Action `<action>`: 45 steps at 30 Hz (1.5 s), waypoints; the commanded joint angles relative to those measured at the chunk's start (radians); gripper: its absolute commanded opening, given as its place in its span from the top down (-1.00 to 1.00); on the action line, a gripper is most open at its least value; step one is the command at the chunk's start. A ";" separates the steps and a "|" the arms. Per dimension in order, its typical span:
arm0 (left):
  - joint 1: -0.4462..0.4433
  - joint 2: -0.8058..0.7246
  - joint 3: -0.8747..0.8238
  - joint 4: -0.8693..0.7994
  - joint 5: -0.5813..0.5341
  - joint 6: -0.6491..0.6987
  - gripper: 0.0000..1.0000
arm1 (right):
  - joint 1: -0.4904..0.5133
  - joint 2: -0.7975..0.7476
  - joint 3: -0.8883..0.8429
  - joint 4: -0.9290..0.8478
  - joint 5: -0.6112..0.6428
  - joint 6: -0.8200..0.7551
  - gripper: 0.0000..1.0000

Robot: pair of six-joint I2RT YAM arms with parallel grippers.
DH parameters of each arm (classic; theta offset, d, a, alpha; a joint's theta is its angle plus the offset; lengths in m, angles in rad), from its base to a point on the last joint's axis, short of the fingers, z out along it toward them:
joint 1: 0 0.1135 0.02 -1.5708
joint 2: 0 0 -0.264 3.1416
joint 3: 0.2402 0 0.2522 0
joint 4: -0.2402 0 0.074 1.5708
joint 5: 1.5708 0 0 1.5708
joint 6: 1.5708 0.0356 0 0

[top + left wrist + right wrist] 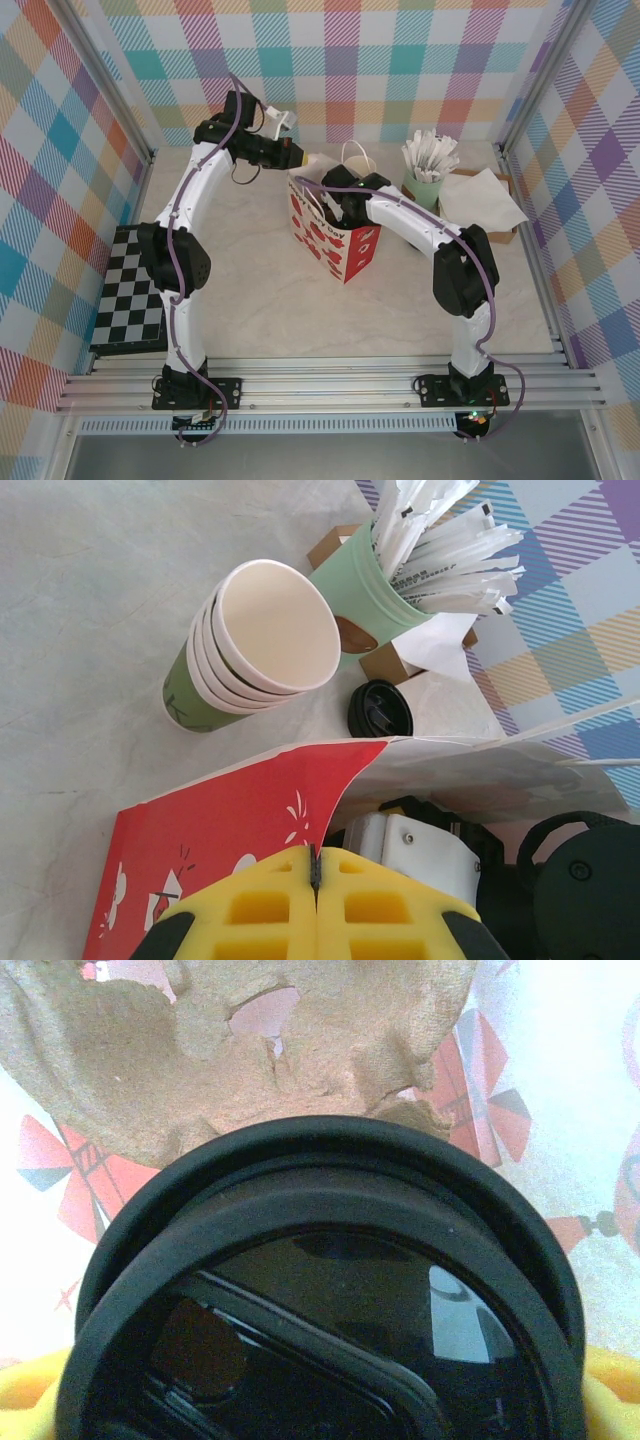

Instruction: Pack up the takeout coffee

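The cup will go down in the near end of the brown pulp cup tray (343,229) inside the bag, where I should set it with my right gripper.
The takeout coffee shows in the right wrist view as a round black lid (320,1290) close under the camera, with yellow fingers (612,1385) at its sides. My right gripper (338,208) reaches down into the open red-and-white paper bag (335,245) and is shut on the cup. Below the lid lies a brown pulp cup tray (250,1050) on the bag's bottom. My left gripper (316,865) is shut on the bag's rear rim (330,780), at the back of the bag in the top view. The cup's body is hidden.
A stack of lidless cream-and-green cups (255,645) stands behind the bag, beside a mint-green pot of white sachets (425,180) and a loose black lid (380,710). White napkins in a cardboard box (485,200) sit at right. A checkerboard (130,290) lies at left.
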 commanded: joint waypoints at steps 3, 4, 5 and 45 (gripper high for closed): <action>0.017 -0.011 -0.007 0.017 0.026 0.002 1.00 | -0.005 0.125 0.023 -0.156 -0.081 0.050 -0.20; 0.016 -0.015 -0.010 0.016 0.025 0.006 1.00 | -0.005 0.125 0.049 -0.156 -0.084 0.050 -0.20; 0.017 -0.019 -0.013 0.015 0.026 0.009 1.00 | -0.006 0.123 0.071 -0.157 -0.084 0.051 -0.21; -0.043 -0.204 -0.181 0.208 -0.143 0.011 1.00 | -0.001 -0.099 -0.036 0.036 -0.082 -0.030 -0.48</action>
